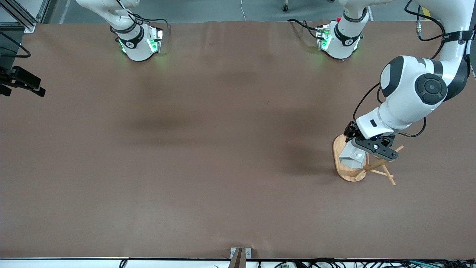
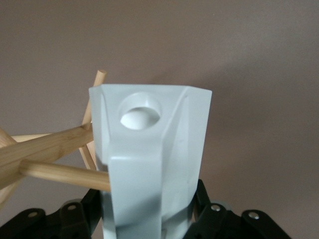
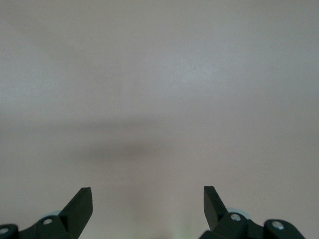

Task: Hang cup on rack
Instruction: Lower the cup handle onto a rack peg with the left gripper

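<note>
Next, my left gripper releases the white faceted cup on the thin peg (image 1: 364, 160) (image 2: 84, 172) beside the cup's handle, so that it is let go above the oval base.
My left gripper (image 1: 362, 148) is shut on the white faceted cup (image 1: 351, 158) and holds it tilted over the bamboo rack's oval base (image 1: 339, 165). In the left wrist view the cup (image 2: 149, 149) fills the middle, with the round hole of its handle (image 2: 140, 112) facing the camera and nothing through it. A black finger (image 2: 204, 204) presses each side of the cup. One thin peg (image 2: 65, 174) runs up to the handle's edge and its tip is hidden there. My right gripper (image 3: 148, 191) is open and empty over bare table; it shows at the left edge of the front view.
The rack's slanted pegs (image 1: 379, 165) fan out toward the left arm's end of the table. A black device (image 1: 22, 80) juts in at the table's edge at the right arm's end. The brown table (image 1: 208, 149) spreads wide.
</note>
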